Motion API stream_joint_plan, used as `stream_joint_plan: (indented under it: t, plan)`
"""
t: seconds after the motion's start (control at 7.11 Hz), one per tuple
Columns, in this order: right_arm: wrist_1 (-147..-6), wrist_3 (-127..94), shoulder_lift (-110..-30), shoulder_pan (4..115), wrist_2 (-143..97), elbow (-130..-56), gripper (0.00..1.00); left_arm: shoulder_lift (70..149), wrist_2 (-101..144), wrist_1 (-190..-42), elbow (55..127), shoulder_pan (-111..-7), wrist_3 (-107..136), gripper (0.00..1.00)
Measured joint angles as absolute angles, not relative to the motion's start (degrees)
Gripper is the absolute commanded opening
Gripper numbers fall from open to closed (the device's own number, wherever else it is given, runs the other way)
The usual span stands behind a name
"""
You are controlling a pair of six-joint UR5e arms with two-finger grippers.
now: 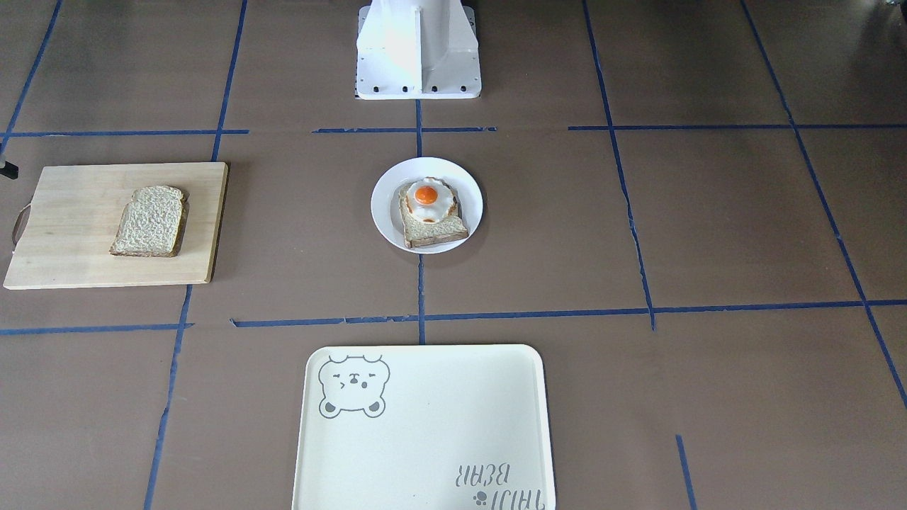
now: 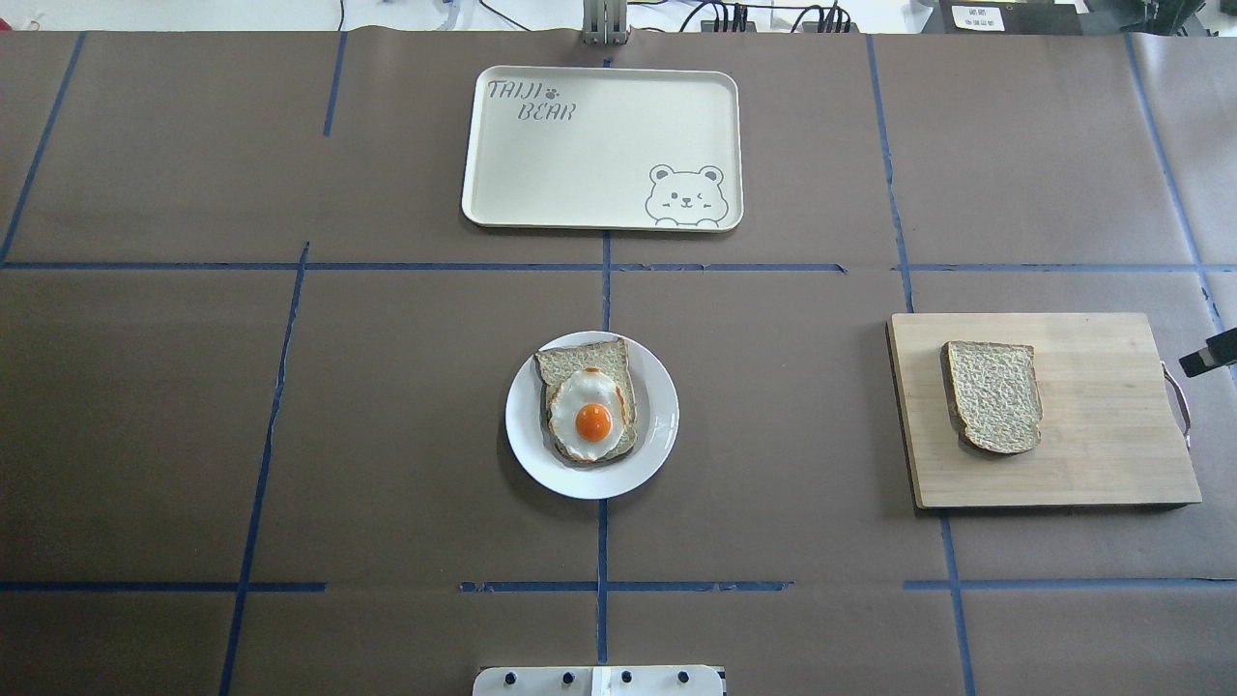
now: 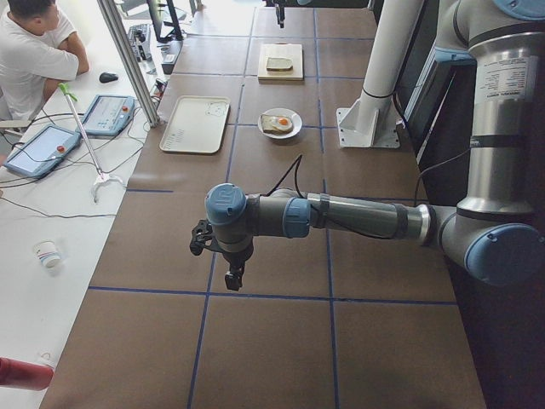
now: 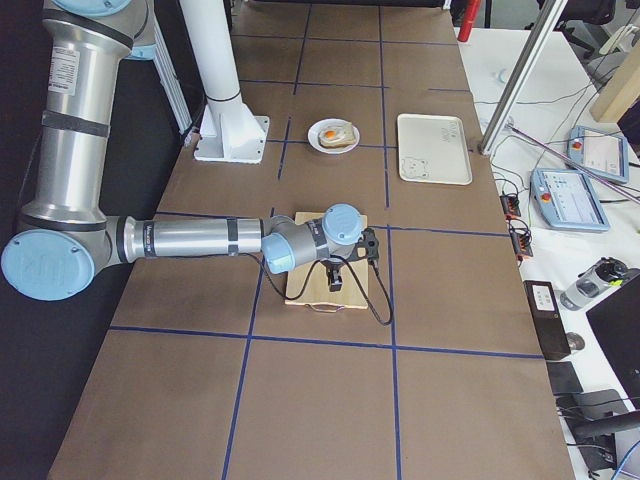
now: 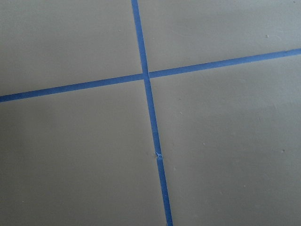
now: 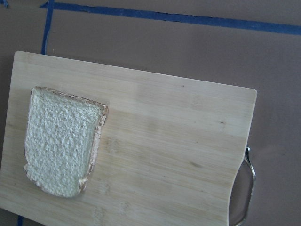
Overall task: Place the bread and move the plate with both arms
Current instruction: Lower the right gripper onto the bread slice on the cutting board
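The middle of the bread's edge [image 1: 124, 222] [image 6: 95, 148] faces the cutting board's metal handle. Next, my right gripper closes there.
The bread [image 2: 995, 396] lies flat on a wooden cutting board [image 2: 1102, 454] on the robot's right; it also shows in the front view [image 1: 149, 221] and the right wrist view [image 6: 61, 141]. The white plate [image 2: 527, 425] sits mid-table and carries a slice topped with a fried egg [image 2: 588, 406]. My right gripper [image 4: 335, 280] hangs above the board's handle end; only a sliver of it shows in the overhead view [image 2: 1213, 354], and I cannot tell if it is open. My left gripper [image 3: 232, 277] points down over bare table far to the plate's left; I cannot tell its state.
A cream tray with a bear drawing [image 2: 599, 145] lies at the far side of the table beyond the plate. The white robot base [image 1: 418, 49] stands at the near edge. Blue tape lines [image 5: 150, 113] cross the brown table cover. An operator [image 3: 34, 51] sits beside the table.
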State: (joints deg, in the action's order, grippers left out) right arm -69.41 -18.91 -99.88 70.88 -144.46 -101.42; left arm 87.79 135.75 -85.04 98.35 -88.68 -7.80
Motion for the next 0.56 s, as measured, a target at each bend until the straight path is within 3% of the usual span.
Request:
stream_joint_plan:
  t: [0.28,0.42,0.56]
  plan:
    - [-58.26,-35.28,-97.18,62.82,-138.40,-98.55,0.98,87.86,135.73,-85.36,98.35,-88.68,-7.74,1.00]
    - [-53.25,-44.25,-95.68,60.10,-137.04,-96.63,0.92,87.88,135.71,-85.41,98.37,-88.68,-7.74,1.00]
    - [-48.63,-51.01,-94.85,58.24,-136.35,-95.16,0.79,87.92,135.72,-85.42,98.40,-88.68,-7.74,1.00]
